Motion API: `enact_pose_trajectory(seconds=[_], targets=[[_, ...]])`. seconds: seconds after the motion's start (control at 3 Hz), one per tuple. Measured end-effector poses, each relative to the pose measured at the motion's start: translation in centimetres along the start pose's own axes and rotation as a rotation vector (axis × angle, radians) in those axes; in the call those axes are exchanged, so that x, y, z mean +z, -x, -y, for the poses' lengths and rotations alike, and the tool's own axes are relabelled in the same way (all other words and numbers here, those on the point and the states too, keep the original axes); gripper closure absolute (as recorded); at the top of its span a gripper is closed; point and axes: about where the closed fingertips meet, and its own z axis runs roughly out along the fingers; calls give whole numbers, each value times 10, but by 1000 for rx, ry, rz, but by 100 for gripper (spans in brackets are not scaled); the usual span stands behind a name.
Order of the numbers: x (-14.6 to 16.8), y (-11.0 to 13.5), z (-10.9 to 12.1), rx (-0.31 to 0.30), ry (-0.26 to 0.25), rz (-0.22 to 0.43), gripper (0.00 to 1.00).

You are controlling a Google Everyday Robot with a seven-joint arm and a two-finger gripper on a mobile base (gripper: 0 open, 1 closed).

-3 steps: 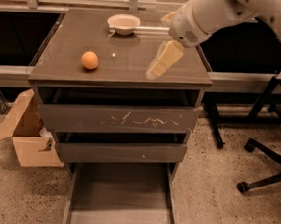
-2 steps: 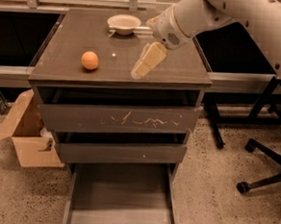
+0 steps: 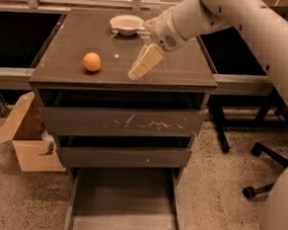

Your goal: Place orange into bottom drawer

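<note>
The orange's side [image 3: 97, 61] that faces the middle of the cabinet top is the next place for my gripper to go and close on the orange.
The orange [image 3: 92, 62] sits on the left part of the cabinet top [image 3: 80, 38]. The bottom drawer [image 3: 123, 204] is pulled out and shows a bare grey floor. My gripper [image 3: 137, 71] hangs from the white arm above the middle of the cabinet top, pointing down and left. It is to the right of the orange, about a hand's width away, and holds nothing that I can see.
A shallow white bowl [image 3: 126, 24] stands at the back of the cabinet top. The scratched top drawer front [image 3: 121, 121] and the middle drawer front [image 3: 124, 156] are shut. A cardboard box [image 3: 26, 138] lies on the floor to the left. An office chair base [image 3: 271, 165] stands to the right.
My arm and gripper have moved left across the cabinet top, closer to the orange. The orange and the drawer have not moved.
</note>
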Motion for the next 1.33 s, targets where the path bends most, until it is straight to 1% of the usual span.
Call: enact_pose_trajectory(seconds=[0.33, 0.67, 1.0, 1.33], targets=[[40, 7, 19, 0, 30, 73, 0], [77, 17, 30, 11, 60, 130, 0], [113, 28, 31, 39, 91, 194, 0], [132, 34, 29, 51, 108, 222, 0]])
